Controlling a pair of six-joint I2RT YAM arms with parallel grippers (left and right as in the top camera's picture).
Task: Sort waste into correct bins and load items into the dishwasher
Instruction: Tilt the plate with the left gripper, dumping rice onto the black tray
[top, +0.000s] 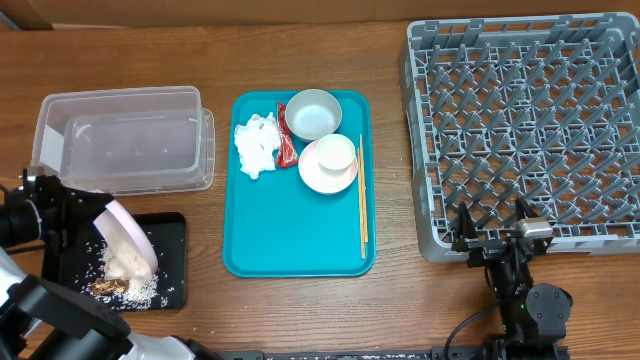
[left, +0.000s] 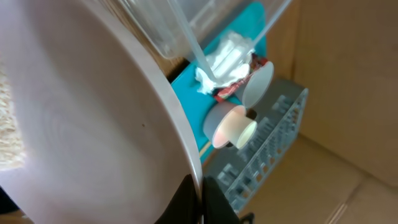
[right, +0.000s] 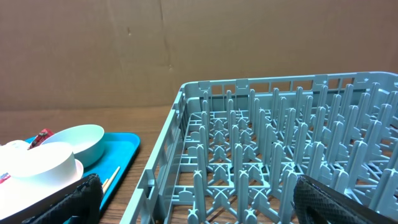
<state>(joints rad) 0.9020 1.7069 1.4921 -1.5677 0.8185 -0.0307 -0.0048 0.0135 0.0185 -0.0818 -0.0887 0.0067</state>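
Note:
The pale pink plate, held tilted over the black tray now, will be let go by my left gripper on the bare teal tray (top: 272, 226) in front of the white tissue.
My left gripper (left: 200, 198) is shut on the rim of the pale pink plate (top: 128, 240), holding it tilted over the flat black tray (top: 172, 232), where rice grains and brown scraps (top: 122, 287) lie. The plate fills the left wrist view (left: 93, 124). The clear tub (top: 125, 140) stands behind. On the teal tray (top: 260, 255) lie white tissue (top: 256, 146), a red wrapper (top: 287, 145), a pale bowl (top: 313, 113), a white cup (top: 335, 153) on a saucer (top: 322, 179), and chopsticks (top: 362, 200). My right gripper (top: 493, 232) is open and empty at the front edge of the grey dish rack (top: 530, 130).
The dish rack's pegs (right: 273, 162) fill the right wrist view, with the bowl (right: 78, 142) and cup (right: 37, 167) to its left. Cardboard stands behind the table.

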